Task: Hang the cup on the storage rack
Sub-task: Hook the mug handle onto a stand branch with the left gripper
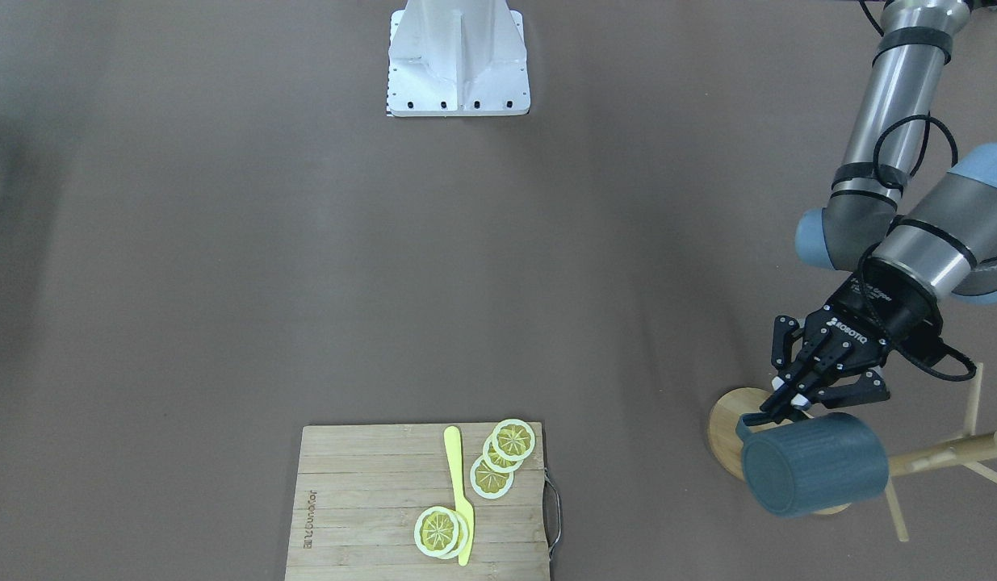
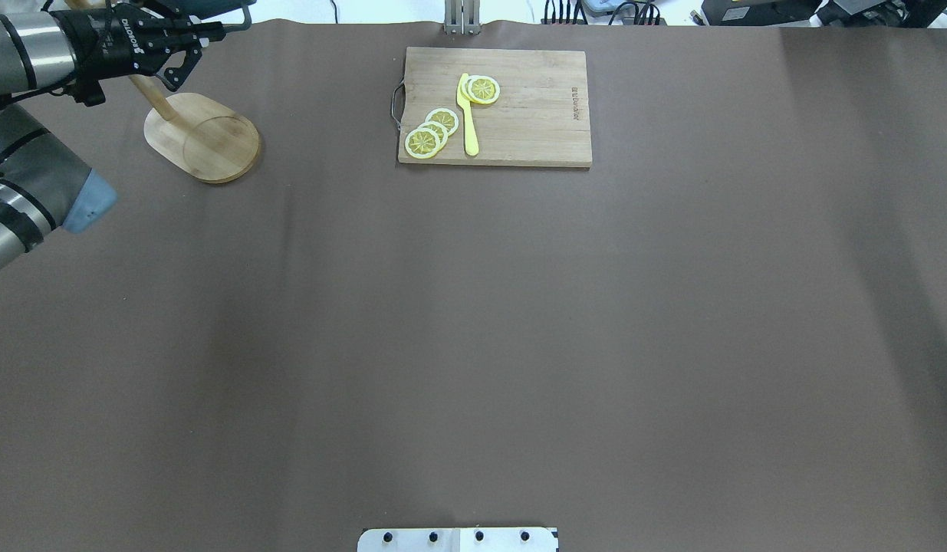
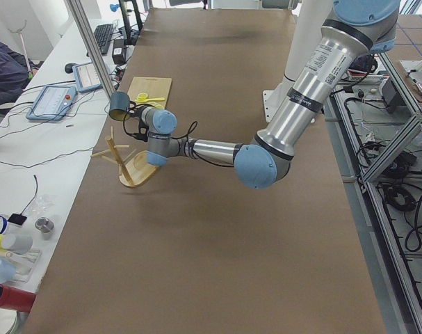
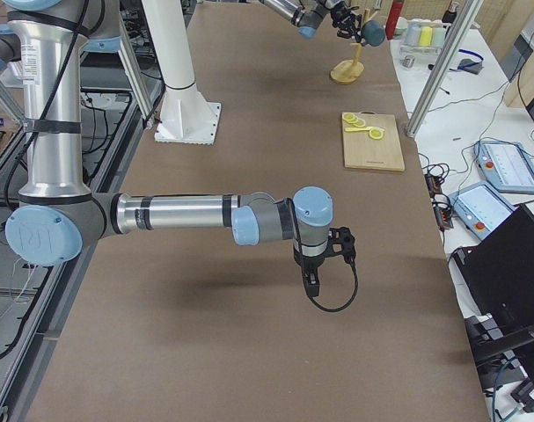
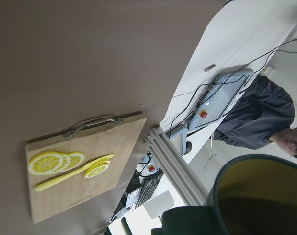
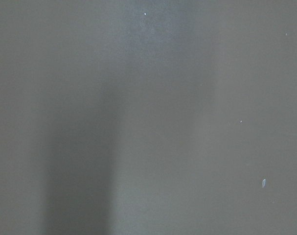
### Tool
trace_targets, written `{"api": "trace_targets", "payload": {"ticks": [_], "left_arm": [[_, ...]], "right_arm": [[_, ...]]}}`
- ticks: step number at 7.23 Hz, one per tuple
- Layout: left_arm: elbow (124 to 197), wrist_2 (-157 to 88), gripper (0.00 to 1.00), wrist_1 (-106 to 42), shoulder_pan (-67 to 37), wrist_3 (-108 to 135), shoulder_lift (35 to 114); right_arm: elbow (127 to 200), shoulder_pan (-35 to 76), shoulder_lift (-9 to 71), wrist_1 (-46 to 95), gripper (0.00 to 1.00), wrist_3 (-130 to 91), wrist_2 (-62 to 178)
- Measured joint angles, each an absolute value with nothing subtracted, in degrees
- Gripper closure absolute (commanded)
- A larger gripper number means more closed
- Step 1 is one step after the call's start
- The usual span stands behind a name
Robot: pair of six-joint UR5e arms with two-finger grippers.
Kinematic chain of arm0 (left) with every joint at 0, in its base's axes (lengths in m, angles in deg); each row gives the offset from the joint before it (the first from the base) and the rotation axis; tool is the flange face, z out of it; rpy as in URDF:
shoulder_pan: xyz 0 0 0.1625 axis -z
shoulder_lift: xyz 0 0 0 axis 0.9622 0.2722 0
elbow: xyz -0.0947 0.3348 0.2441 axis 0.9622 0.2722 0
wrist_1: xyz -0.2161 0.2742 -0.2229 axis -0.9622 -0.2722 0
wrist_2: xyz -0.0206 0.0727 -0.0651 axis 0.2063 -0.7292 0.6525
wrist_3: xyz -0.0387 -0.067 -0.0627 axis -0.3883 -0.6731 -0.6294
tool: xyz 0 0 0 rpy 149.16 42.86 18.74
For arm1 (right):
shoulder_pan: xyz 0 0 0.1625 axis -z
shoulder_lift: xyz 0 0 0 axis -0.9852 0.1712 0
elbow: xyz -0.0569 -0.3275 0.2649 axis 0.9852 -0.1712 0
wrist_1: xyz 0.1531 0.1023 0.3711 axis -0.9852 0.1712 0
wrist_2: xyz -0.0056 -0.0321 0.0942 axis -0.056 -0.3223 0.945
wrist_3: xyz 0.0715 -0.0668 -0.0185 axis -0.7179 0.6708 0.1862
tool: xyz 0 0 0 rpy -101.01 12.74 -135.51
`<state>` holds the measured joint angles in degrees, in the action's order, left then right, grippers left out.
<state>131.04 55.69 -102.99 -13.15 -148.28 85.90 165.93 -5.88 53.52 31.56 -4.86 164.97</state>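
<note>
My left hand needs to release the cup on the peg [image 1: 908,481] close beside the storage rack's post.
The dark blue-grey cup [image 1: 813,474] hangs on its side in the air, above the oval base of the bamboo storage rack [image 1: 726,428]. My left gripper [image 1: 777,413] is shut on the cup's handle. The rack's post and thin pegs [image 1: 946,453] stick out just beyond the cup. From overhead, the left gripper [image 2: 212,31] and a sliver of the cup [image 2: 224,6] sit at the top-left edge, over the rack base [image 2: 205,138]. The left wrist view shows the cup's mustard-yellow inside [image 5: 261,196]. My right gripper [image 4: 324,264] shows only in the exterior right view, wide open high above bare table.
A wooden cutting board [image 1: 361,500] with lemon slices [image 1: 498,460] and a yellow knife [image 1: 459,492] lies at the table's far edge. The robot's white base [image 1: 458,60] stands opposite. A person [image 5: 256,117] sits behind the side bench.
</note>
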Motion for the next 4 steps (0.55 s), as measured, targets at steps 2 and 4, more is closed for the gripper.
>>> {"api": "trace_targets", "payload": {"ticks": [2, 4], "left_arm": [[129.2, 54.4, 1.0, -106.0, -12.7, -151.7, 85.5], [127.1, 54.2, 1.0, -109.6, -12.6, -153.7, 85.1]], "right_arm": [[166.3, -5.9, 53.5, 31.5, 0.0, -4.9, 165.0], [166.3, -5.9, 53.4, 31.5, 0.0, -4.9, 164.8]]}}
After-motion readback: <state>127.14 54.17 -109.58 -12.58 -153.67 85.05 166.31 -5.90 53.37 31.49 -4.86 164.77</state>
